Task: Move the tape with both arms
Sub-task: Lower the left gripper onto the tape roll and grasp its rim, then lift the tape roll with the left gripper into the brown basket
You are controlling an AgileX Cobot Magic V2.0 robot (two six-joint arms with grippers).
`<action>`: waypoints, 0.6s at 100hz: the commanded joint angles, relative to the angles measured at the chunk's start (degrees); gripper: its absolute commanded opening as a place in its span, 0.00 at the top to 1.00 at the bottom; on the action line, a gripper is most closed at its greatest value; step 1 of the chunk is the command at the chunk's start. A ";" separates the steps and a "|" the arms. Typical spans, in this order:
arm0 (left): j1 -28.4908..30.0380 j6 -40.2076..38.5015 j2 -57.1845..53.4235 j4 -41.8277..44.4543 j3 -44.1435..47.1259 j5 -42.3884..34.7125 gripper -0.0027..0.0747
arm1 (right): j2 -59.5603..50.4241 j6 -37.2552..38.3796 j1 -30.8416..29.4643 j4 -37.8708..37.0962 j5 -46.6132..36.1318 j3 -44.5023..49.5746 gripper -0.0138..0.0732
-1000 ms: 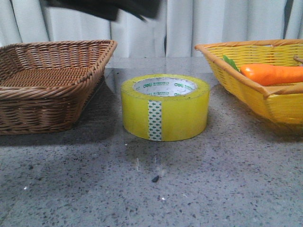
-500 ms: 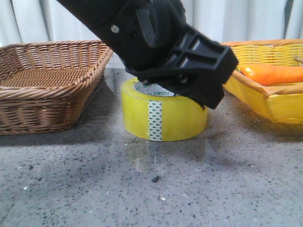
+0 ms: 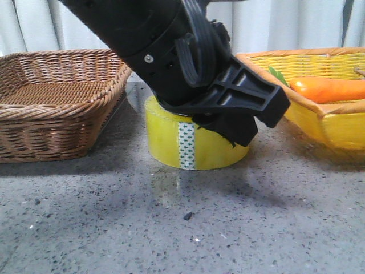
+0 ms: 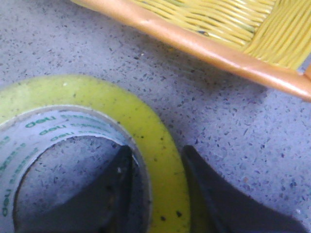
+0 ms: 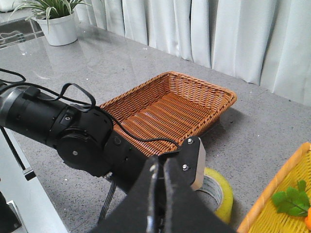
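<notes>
My left gripper needs to set the tape down in the brown wicker basket (image 3: 45, 89), near the basket's front rim.
The tape (image 3: 171, 142), a wide yellow roll with a white "deli" core, lies flat on the grey stone table between two baskets. My left gripper (image 3: 221, 128) has come down on its right side. In the left wrist view the gripper (image 4: 153, 155) has one finger inside the core and one outside, both against the yellow wall (image 4: 146, 126). The roll still rests on the table. My right gripper (image 5: 158, 167) is shut and empty, held high over the scene; the tape (image 5: 221, 191) shows below it.
A brown wicker basket (image 3: 57, 108) stands left of the tape. A yellow basket (image 3: 319, 120) with an orange carrot (image 3: 325, 88) stands to the right, close to the left gripper. A potted plant (image 5: 60, 26) stands far off.
My left arm has come down from the top of the front view onto the tape, and its fingers now sit lower around the roll's right wall. The tape has not moved.
</notes>
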 commanded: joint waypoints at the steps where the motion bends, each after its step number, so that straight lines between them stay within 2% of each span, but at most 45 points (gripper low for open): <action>1: -0.26 0.01 -2.59 1.35 -1.79 -3.36 0.99 | 0.13 -0.40 -0.06 0.58 -4.56 -1.42 0.92; 35: 1.81 0.01 -11.82 6.25 -5.38 -1.10 0.99 | 0.13 -0.40 -0.06 0.58 -3.61 -1.42 0.92; 60: 11.67 0.01 -21.09 7.73 -5.77 8.15 0.99 | 0.13 -0.40 -0.06 0.58 -2.56 -1.42 0.92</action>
